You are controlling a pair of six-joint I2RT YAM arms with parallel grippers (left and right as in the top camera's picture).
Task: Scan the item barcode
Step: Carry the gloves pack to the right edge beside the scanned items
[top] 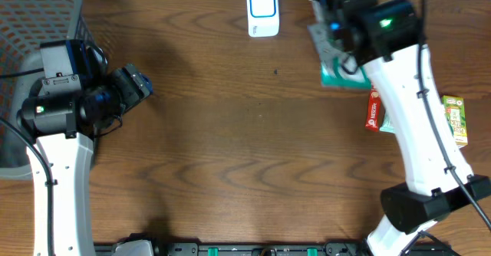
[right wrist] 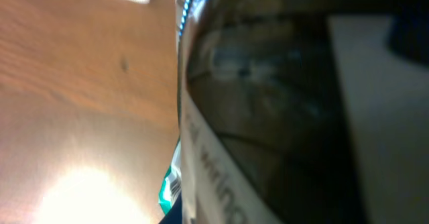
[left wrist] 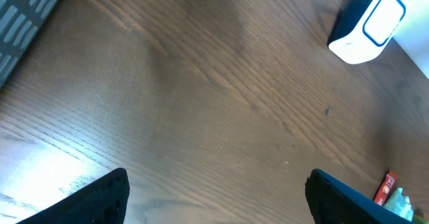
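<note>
I will use my right gripper to set the flat green gloves pack down and release it partly on top of the red packet.
The white and blue barcode scanner [top: 262,11] stands at the table's far edge and also shows in the left wrist view as the scanner [left wrist: 367,26] at upper right. My right gripper [top: 326,20] is just right of it, shut on a flat green gloves pack that hangs over the table. That packet [right wrist: 268,117] fills the right wrist view as a blur and hides the fingers. A teal packet [top: 339,77] with a barcode lies beside the red packet, its edge [right wrist: 171,187] showing. My left gripper [top: 142,83] [left wrist: 214,184] hovers open and empty at the left.
A grey mesh basket [top: 38,26] stands at the far left behind the left arm. A red packet [top: 373,110] and a yellow-green box [top: 455,118] lie at the right beside the right arm. Bare wood spans the table's middle [top: 245,149].
</note>
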